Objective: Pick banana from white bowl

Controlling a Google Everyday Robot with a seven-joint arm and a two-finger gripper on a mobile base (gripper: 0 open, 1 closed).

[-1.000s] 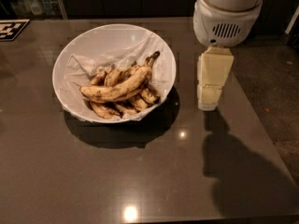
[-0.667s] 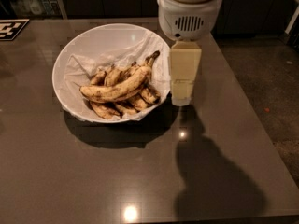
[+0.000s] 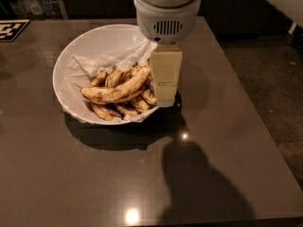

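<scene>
The gripper next closes on the middle of the longest banana [image 3: 122, 89] atop the white bowl's pile.
The white bowl [image 3: 90, 41], lined with crumpled white paper, stands on the dark table at the left centre. Several spotted bananas lie in it. The banana [image 3: 116, 91], the longest curved one, lies on top of the pile, running from lower left to upper right. Its right end is hidden behind my gripper [image 3: 165, 98]. The gripper hangs from the white wrist housing [image 3: 166, 13] over the bowl's right rim, right beside the banana's right end.
The dark glossy table [image 3: 94, 174] extends to the front and right, with its right edge near the floor [image 3: 274, 93]. A black-and-white marker tag [image 3: 12, 30] lies at the far left. Dark cabinets stand behind the table.
My gripper and wrist have moved left, from right of the bowl to over its right rim, now covering the banana's right end. The bananas have not moved.
</scene>
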